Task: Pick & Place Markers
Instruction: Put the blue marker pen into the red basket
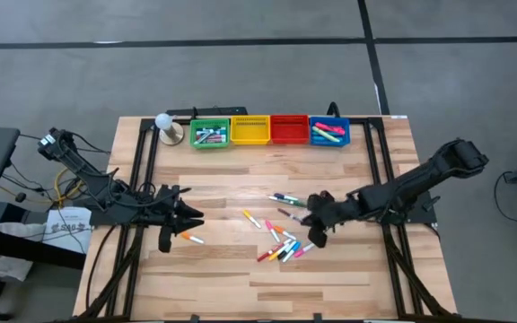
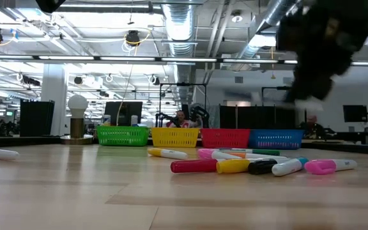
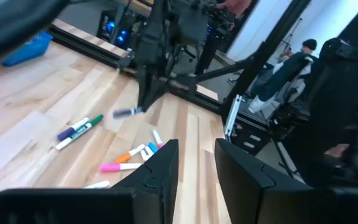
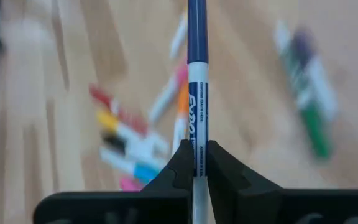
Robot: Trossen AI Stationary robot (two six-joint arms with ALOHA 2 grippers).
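Observation:
Next, my right gripper lets go of the blue-capped white marker inside the red bin (image 1: 284,130), on the side near the yellow bin.
Several capped markers (image 1: 281,244) in mixed colours lie scattered on the wooden table right of centre, also seen low across the table (image 2: 248,166). One orange-capped marker (image 1: 192,238) lies alone by my left gripper (image 1: 187,220), which hovers open with nothing between its fingers (image 3: 196,163). My right gripper (image 1: 315,233) hangs over the scattered markers, shut on a white marker with a blue cap (image 4: 197,81). In the low view that gripper (image 2: 312,83) is only a dark blur at the upper right. My right gripper pinches the marker's white barrel (image 4: 197,134) between its two fingers. The marker lies across the fingers, its blue cap end (image 4: 196,31) sticking out to one side. The fingers slant down from the table's right. The marker (image 3: 126,112) is lifted clear of the table.
Green (image 1: 209,133), yellow (image 1: 249,130), red (image 1: 288,129) and blue (image 1: 329,132) bins stand in a row at the far edge; the green and blue ones hold markers. A white ball on a round stand (image 1: 165,126) is left of them. Black rails run along the table's sides.

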